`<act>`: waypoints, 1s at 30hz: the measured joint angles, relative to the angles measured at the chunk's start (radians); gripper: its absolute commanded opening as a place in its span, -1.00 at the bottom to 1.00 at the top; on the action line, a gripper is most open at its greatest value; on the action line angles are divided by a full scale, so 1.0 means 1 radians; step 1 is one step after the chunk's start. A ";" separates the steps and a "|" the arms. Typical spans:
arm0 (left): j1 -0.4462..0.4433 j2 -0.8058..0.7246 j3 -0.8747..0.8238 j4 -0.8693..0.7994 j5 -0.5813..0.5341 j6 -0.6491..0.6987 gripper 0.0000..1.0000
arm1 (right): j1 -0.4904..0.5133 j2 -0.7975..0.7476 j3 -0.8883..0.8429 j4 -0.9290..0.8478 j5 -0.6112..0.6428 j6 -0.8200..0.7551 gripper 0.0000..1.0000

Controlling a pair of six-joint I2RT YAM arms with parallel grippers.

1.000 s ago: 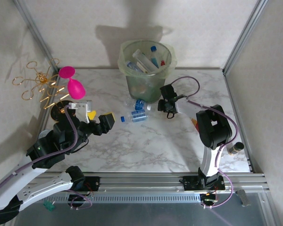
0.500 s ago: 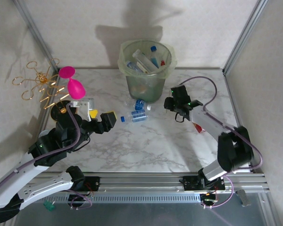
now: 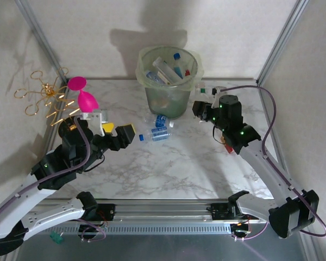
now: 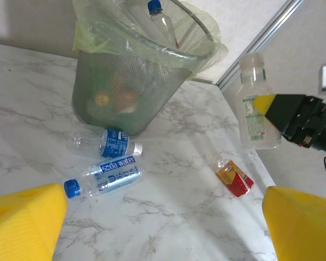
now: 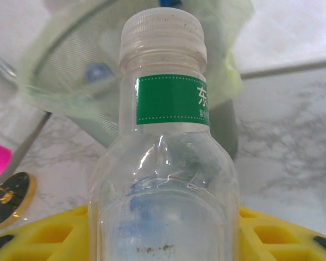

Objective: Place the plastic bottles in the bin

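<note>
My right gripper should release the clear bottle inside the bin [image 3: 154,74] [image 5: 98,72], along the side closest to the pink ornament. The bottle is now upright in the air beside the bin.
My right gripper [image 3: 205,103] is shut on a clear bottle [image 5: 164,163] with a green label and white cap, held upright in the air just right of the bin [image 3: 168,81]. The same bottle [image 4: 254,103] shows in the left wrist view. The pale-green bin [image 4: 130,76] holds several bottles [image 3: 165,68]. Two blue-labelled bottles [image 3: 160,120] [image 3: 155,134] lie on the table in front of it, and a red-and-orange wrapper [image 3: 226,144] lies under the right arm. My left gripper [image 3: 118,130] hovers open left of the blue-labelled pair [image 4: 106,174].
A pink balloon-shaped ornament [image 3: 81,95] with gold wire [image 3: 43,95] stands at the back left, close to the left arm. White walls and metal frame posts [image 3: 277,43] enclose the marble table [image 3: 168,168].
The right arm has swung out and stretched up and to the right, carrying the green-labelled bottle higher beside the bin's rim. The left gripper has barely shifted.
</note>
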 measured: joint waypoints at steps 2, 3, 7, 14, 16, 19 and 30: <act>0.000 0.013 0.003 0.006 0.001 0.000 0.85 | 0.000 0.015 0.054 0.004 -0.027 -0.019 -0.11; 0.000 0.019 0.004 0.007 0.004 0.000 0.85 | 0.000 0.028 0.088 0.007 -0.038 -0.027 -0.11; 0.000 0.041 0.004 0.008 0.005 0.000 0.85 | 0.000 0.116 0.240 0.029 -0.087 -0.052 -0.11; 0.000 0.043 -0.019 0.042 0.005 -0.024 0.85 | 0.000 0.351 0.495 0.075 -0.178 -0.085 -0.10; 0.003 0.047 -0.056 0.063 0.010 -0.038 0.85 | 0.000 0.424 0.570 0.078 -0.196 -0.095 -0.10; 0.041 0.060 -0.137 0.096 0.061 -0.067 0.83 | 0.000 0.532 0.678 0.082 -0.219 -0.111 -0.10; 0.344 0.035 -0.395 0.301 0.325 -0.165 0.84 | 0.000 0.904 1.057 0.016 -0.280 -0.142 -0.11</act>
